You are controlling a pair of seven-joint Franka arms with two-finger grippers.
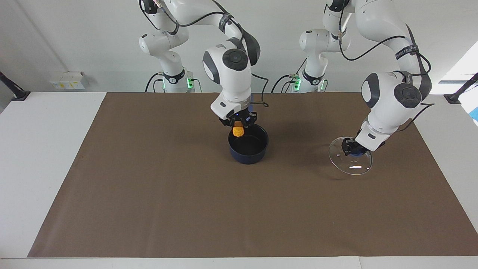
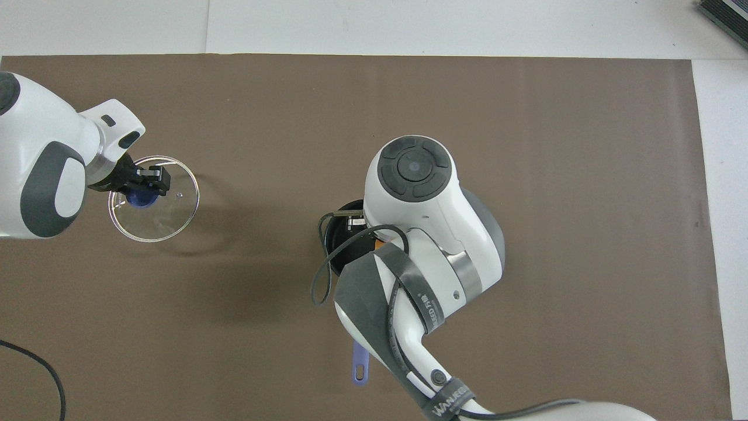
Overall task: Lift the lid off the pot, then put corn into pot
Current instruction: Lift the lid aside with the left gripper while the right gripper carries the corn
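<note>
Next, I set the glass lid down with my left gripper on the bare brown mat (image 2: 138, 221) below that gripper, away from the navy pot.
The navy pot (image 1: 248, 145) stands open on the brown mat, mid-table; in the overhead view only a sliver of its rim (image 2: 338, 234) and its handle end (image 2: 360, 368) show under the right arm. My right gripper (image 1: 238, 127) is shut on the orange-yellow corn (image 1: 238, 131), holding it just above the pot's rim on the side nearer the robots. My left gripper (image 1: 353, 148) is shut on the blue knob of the glass lid (image 1: 351, 160) and holds it tilted a little above the mat, toward the left arm's end. The lid (image 2: 169, 213) and left gripper (image 2: 146, 184) also show in the overhead view.
The brown mat (image 1: 149, 194) covers most of the white table (image 1: 37, 157). A white box (image 1: 67, 80) sits at the table's edge near the right arm's base. A black cable (image 2: 35, 362) lies at the mat's edge near the left arm.
</note>
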